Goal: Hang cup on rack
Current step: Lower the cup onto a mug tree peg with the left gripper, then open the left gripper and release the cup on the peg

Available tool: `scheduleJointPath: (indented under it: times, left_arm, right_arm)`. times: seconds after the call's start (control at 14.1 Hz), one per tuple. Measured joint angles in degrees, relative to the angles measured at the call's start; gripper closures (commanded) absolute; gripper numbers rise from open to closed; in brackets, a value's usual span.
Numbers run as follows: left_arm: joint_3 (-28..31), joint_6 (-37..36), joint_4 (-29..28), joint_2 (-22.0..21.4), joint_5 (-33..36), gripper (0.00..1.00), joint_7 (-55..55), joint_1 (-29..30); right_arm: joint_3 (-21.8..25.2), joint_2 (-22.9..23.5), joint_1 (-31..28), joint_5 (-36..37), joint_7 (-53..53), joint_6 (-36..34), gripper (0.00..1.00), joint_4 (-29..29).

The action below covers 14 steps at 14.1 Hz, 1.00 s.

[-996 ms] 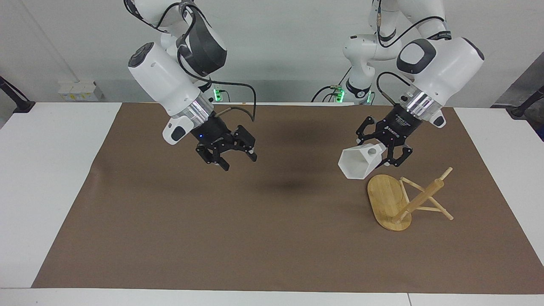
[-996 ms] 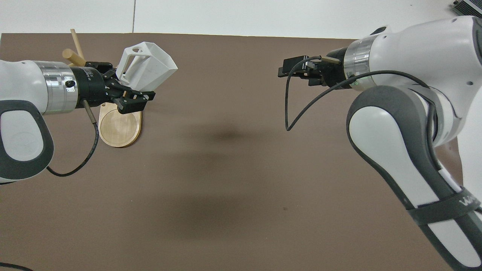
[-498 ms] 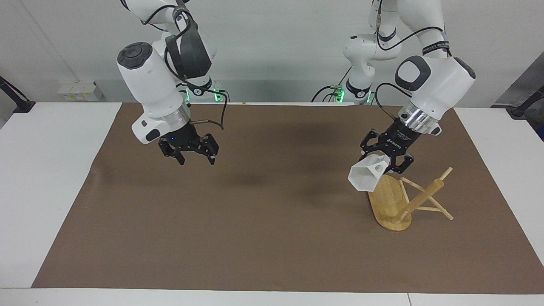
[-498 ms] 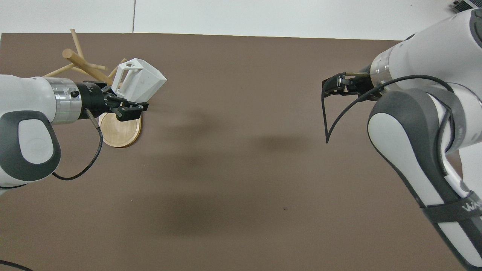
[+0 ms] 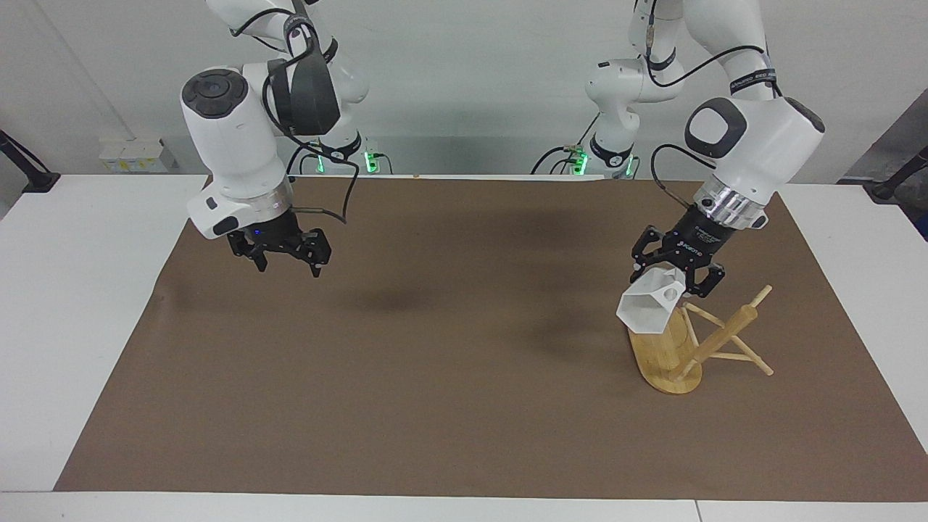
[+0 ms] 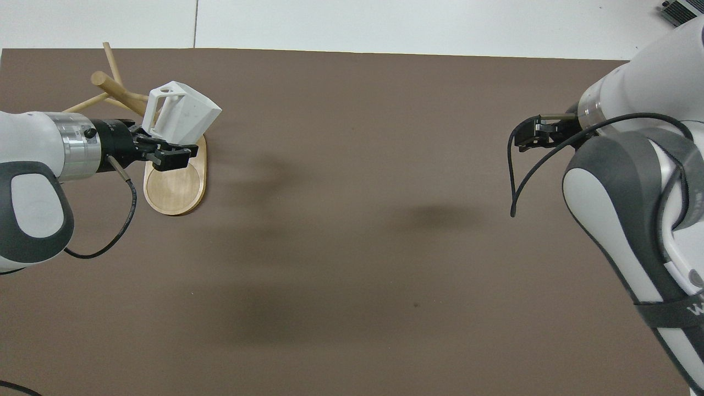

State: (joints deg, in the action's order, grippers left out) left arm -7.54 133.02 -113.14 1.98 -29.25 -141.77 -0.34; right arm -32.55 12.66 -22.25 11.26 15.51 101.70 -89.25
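My left gripper is to release the white cup on the rack's upper peg pointing (image 6: 157, 110) toward the mat's middle.
The white faceted cup (image 5: 647, 308) hangs tilted in my left gripper (image 5: 678, 279), which is shut on its handle end, just above the rack's base. The bamboo rack (image 5: 663, 348) stands upright on its base at the left arm's end of the table. Its post (image 5: 725, 333) points up, and its pegs point out to several sides. In the overhead view the cup (image 6: 184, 113) covers the farther end of the oval base (image 6: 176, 187), and the left gripper (image 6: 165, 143) is beside it. My right gripper (image 5: 286, 261) is open and empty, raised over the mat at the right arm's end; it also shows in the overhead view (image 6: 525, 137).
A brown mat (image 5: 435, 362) covers most of the white table (image 5: 87, 304). Nothing else lies on it. The rack's pegs (image 5: 754, 362) stick out to several sides.
The left gripper has carried the cup down and toward the left arm's end, to just over the rack's base. The right arm has drawn back toward its own end.
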Motion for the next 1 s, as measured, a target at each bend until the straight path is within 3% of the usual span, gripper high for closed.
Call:
scheduleJointPath:
  times: [0.43, 1.0]
  left_arm:
    - [-0.2, 3.8, -2.0, 0.0, 0.8, 1.00, -2.2, 0.8]
    - [0.0, 6.1, -3.2, 0.0, 0.9, 1.00, -2.8, 1.5]
  right_arm:
    - [0.3, -4.1, -2.2, -0.4, -8.5, -1.5, 0.00, 0.0]
    - [0.4, -4.8, -3.2, -5.4, -14.4, -2.2, 0.00, 0.0]
